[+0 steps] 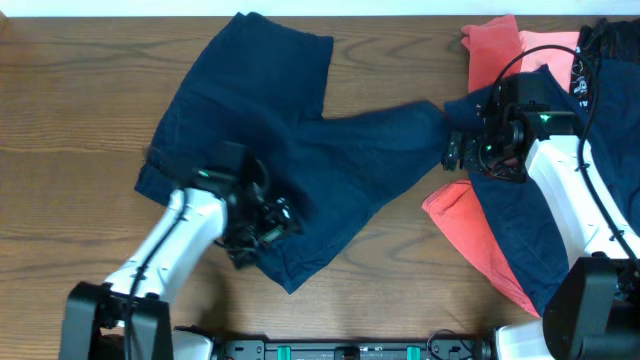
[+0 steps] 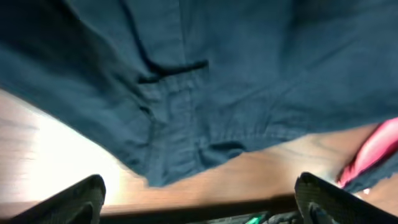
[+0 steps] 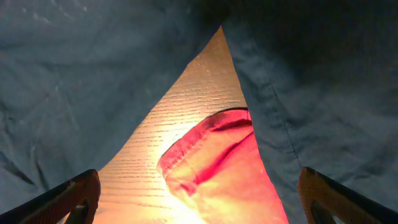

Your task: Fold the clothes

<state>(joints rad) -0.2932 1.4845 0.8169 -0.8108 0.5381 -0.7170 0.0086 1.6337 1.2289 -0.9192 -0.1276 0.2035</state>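
Note:
The navy shorts lie at a slant with their legs spread apart, so the left gripper will pinch the near corner (image 1: pixel 291 278) of the waist and lift together with the right gripper before folding.
Dark navy shorts (image 1: pixel 290 130) lie spread on the wooden table, one leg toward the back left, the other stretching right. My left gripper (image 1: pixel 268 228) hovers over the shorts' near hem, open and empty; in its wrist view the hem (image 2: pixel 180 155) lies above the spread fingers (image 2: pixel 199 199). My right gripper (image 1: pixel 462 150) is at the right leg's end, open; its wrist view shows navy cloth (image 3: pixel 74 81) and a coral-red garment (image 3: pixel 217 162) between the wide fingers (image 3: pixel 199 199).
A pile at the right holds coral-red clothes (image 1: pixel 500 45), another navy piece (image 1: pixel 520 230) and a dark printed garment (image 1: pixel 600 70). Bare table (image 1: pixel 70 120) lies to the left. The table's front edge (image 2: pixel 205 205) is close below the left gripper.

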